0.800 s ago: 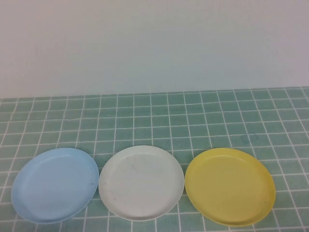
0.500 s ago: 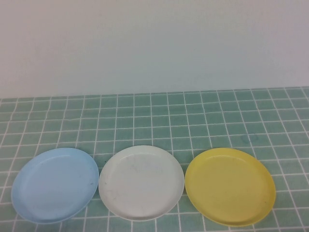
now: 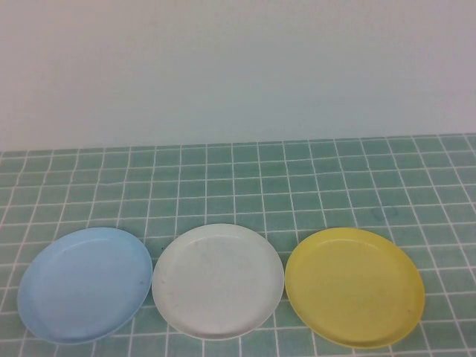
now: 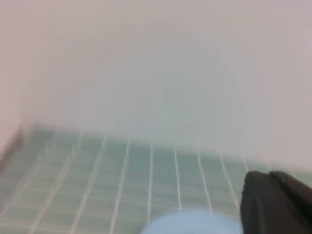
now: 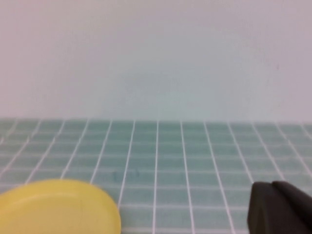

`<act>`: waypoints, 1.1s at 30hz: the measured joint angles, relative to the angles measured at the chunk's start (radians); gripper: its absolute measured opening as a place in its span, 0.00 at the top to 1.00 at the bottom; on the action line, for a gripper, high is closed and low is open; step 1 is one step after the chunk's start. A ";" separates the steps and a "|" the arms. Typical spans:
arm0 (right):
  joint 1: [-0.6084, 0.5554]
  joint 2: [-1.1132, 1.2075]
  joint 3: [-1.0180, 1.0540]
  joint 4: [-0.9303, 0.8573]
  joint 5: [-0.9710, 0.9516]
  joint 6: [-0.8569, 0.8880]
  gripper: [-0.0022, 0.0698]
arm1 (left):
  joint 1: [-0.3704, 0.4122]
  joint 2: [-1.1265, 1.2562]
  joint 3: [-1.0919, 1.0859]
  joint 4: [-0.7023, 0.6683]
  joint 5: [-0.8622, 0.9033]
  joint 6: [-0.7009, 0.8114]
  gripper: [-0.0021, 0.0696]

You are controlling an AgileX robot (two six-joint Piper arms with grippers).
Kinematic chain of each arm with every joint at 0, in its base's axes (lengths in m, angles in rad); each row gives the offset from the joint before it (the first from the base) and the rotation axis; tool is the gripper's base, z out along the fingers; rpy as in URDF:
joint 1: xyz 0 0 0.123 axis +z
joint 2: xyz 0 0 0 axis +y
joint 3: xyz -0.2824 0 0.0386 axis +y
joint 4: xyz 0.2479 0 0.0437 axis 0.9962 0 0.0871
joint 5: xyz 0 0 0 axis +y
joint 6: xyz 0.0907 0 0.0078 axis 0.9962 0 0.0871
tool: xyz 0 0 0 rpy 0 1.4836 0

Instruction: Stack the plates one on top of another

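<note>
Next, I close my left gripper on the outer rim (image 3: 27, 268) of the blue plate, on the side that faces away from the white plate.
Three plates lie in a row near the table's front edge in the high view: a light blue plate (image 3: 83, 285) on the left, a white plate (image 3: 218, 281) in the middle and a yellow plate (image 3: 354, 287) on the right. They lie side by side, none on another. Neither arm shows in the high view. My left gripper (image 4: 269, 176) is shut and empty, held short of the blue plate (image 4: 192, 223). My right gripper (image 5: 273, 186) is shut and empty, to one side of the yellow plate (image 5: 58, 207).
The table is covered by a green tiled mat with white lines (image 3: 297, 186). A plain white wall (image 3: 238, 67) stands behind it. Tiled surface lies open behind the plates.
</note>
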 joint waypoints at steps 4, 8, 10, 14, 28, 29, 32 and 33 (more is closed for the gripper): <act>0.000 0.000 0.000 0.000 -0.056 0.000 0.97 | 0.000 0.000 0.001 0.000 -0.154 0.000 0.97; 0.000 0.000 0.000 0.000 -0.060 0.000 0.97 | 0.000 0.000 0.000 0.000 -0.199 0.000 0.97; 0.000 0.000 0.000 0.000 -0.060 0.000 0.97 | 0.000 0.000 0.000 0.000 -0.202 0.000 0.97; 0.000 0.000 0.000 0.000 -0.084 0.000 0.97 | 0.000 0.000 0.000 0.002 -0.274 0.011 0.97; 0.000 0.000 0.000 0.005 -0.299 0.000 0.97 | 0.000 0.000 -0.001 -0.031 -0.360 -0.205 0.97; 0.000 0.000 0.000 0.013 -0.328 0.000 0.97 | 0.000 0.000 -0.005 -0.031 -0.326 -0.215 0.97; 0.000 0.000 0.000 0.022 -0.367 0.015 0.97 | 0.000 0.000 -0.119 -0.027 -0.081 -0.230 0.97; 0.000 0.000 0.000 0.022 -0.368 0.018 0.97 | 0.000 0.000 -0.172 -0.025 0.006 -0.230 0.97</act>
